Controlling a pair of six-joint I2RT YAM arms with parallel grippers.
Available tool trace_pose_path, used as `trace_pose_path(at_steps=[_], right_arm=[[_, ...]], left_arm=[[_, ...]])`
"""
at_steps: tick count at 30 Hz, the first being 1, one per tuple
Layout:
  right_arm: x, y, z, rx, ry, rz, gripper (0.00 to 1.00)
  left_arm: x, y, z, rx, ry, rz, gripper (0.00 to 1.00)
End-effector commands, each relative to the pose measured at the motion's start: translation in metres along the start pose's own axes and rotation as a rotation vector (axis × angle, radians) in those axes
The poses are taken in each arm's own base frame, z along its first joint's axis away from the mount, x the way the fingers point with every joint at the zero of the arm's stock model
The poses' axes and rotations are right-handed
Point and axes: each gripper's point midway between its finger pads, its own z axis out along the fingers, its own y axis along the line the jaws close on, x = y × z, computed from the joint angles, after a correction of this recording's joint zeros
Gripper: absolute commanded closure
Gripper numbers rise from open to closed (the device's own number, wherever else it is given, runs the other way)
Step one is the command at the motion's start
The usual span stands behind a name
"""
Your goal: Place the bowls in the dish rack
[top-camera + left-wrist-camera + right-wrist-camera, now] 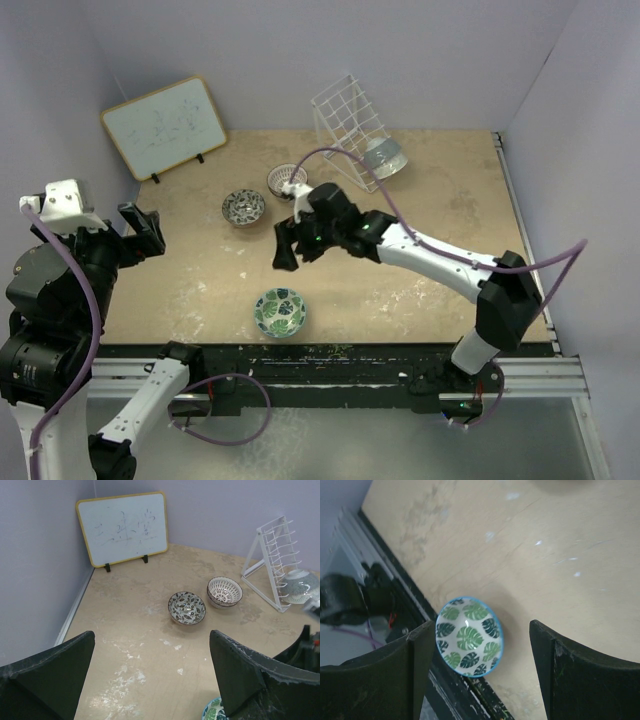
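The green leafy bowl is next for my right gripper, which should go to it and close on the bowl's rim (265,329) (439,649) beside the table's black front rail.
The green leafy bowl (280,312) sits near the table's front edge; in the right wrist view it (469,639) lies below and between my open fingers. My right gripper (286,246) (481,652) is open and empty, hovering just behind this bowl. A dark leaf-patterned bowl (243,207) (186,607) and a brown-white lattice bowl (287,180) (224,590) sit mid-table. The white wire dish rack (346,122) (272,555) stands at the back with a grey speckled bowl (384,158) (300,586) leaning in it. My left gripper (141,231) (150,680) is open and empty at the left.
A wood-framed whiteboard (164,126) (122,527) stands at the back left. The table's black front rail (450,680) runs just beside the green bowl. Purple walls enclose the table on the left, back and right.
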Motion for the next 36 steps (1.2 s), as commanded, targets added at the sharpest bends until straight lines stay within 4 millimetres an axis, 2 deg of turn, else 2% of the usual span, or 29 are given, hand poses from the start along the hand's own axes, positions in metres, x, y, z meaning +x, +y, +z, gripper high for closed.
trace_pose_path(at_steps=[1,4,9,12,17,25,33,36], right_arm=[[0.021,0.058,0.015,-0.083,0.081,-0.192,0.22],[0.048,0.070,0.032,-0.053,0.156,-0.231,0.23],[0.085,0.088,0.046,0.010,0.247,-0.336,0.23],[0.106,0.088,0.054,0.053,0.303,-0.382,0.23],[0.130,0.079,0.064,0.143,0.364,-0.449,0.26],[0.143,0.070,0.071,0.221,0.381,-0.502,0.29],[0.157,0.072,0.072,0.240,0.403,-0.525,0.46],[0.161,0.071,0.072,0.246,0.413,-0.537,0.50]], left_arm=[[-0.020,0.005,-0.013,-0.006,-0.068,0.004,0.01],[-0.019,0.007,-0.018,-0.005,-0.066,-0.001,0.01],[-0.018,0.011,-0.028,-0.008,-0.071,-0.009,0.01],[-0.018,0.013,-0.031,-0.012,-0.070,-0.011,0.01],[-0.015,0.014,-0.033,-0.018,-0.068,-0.015,0.01],[-0.011,0.016,-0.031,-0.030,-0.056,-0.011,0.01],[-0.008,0.017,-0.031,-0.031,-0.050,-0.012,0.01],[-0.007,0.017,-0.031,-0.033,-0.050,-0.014,0.01]])
